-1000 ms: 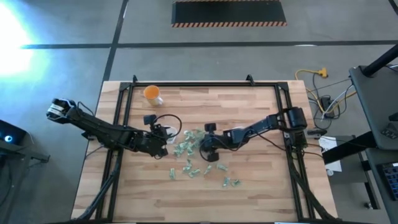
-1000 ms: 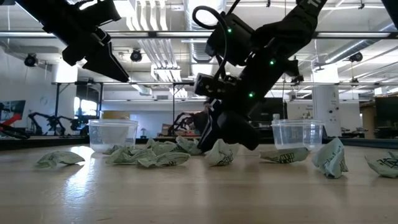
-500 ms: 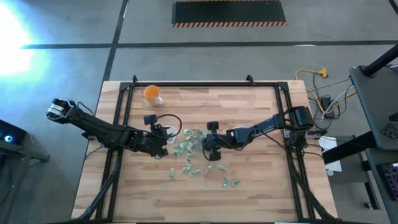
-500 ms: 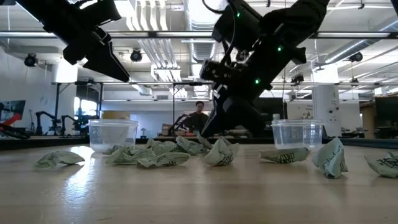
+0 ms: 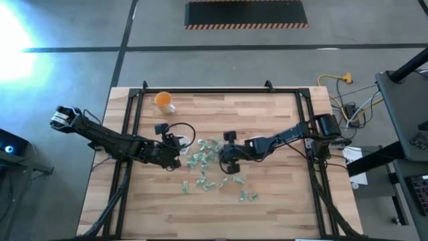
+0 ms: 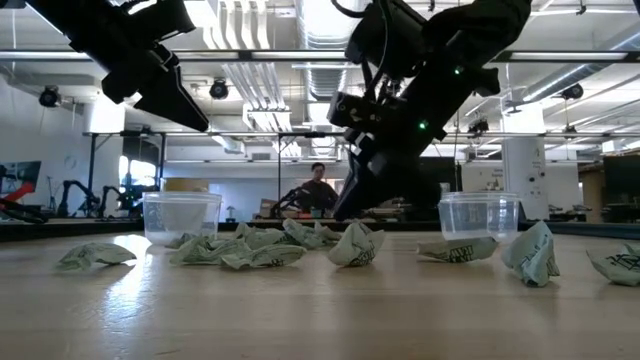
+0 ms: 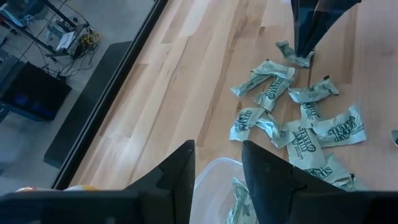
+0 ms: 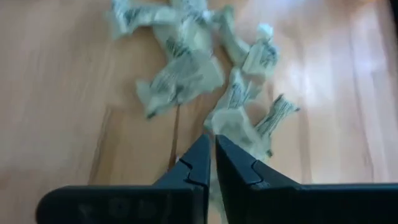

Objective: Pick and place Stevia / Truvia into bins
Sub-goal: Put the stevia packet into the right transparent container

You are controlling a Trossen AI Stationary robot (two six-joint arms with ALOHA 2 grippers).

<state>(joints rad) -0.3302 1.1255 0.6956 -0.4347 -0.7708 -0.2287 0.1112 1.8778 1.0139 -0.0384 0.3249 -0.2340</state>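
A sachet is lying under my right gripper's shut fingers, so I should back that gripper off, open it and close it around the sachet's near end (image 8: 217, 210) before lifting.
Pale green and white sachets (image 5: 214, 167) lie scattered on the middle of the wooden table; in the low view they are crumpled (image 6: 355, 245). Two clear bins (image 6: 182, 215) (image 6: 478, 213) stand behind them. My left gripper (image 7: 217, 177) is open and hovers right above one bin (image 7: 214, 167), which has a sachet (image 7: 242, 194) in it. My right gripper (image 8: 212, 149) is shut and hangs just above the sachets (image 8: 233, 121) near the table's middle (image 5: 225, 161). No sachet shows hanging from it in the low view. My right gripper points slanting down at a pale sachet (image 8: 231, 127) lying just ahead of its tips. The fingers hide the spot, so I cannot tell whether it touches or holds it.
An orange cup (image 5: 162, 100) stands at the table's far left. A black frame (image 5: 200, 92) runs around the table's edges. Bare wood lies toward the near edge (image 5: 214, 217). A person (image 6: 318, 190) sits in the room beyond the table.
My right gripper has risen from table height, off the crumpled sachet below it. That sachet stays on the table. My left arm has kept still.
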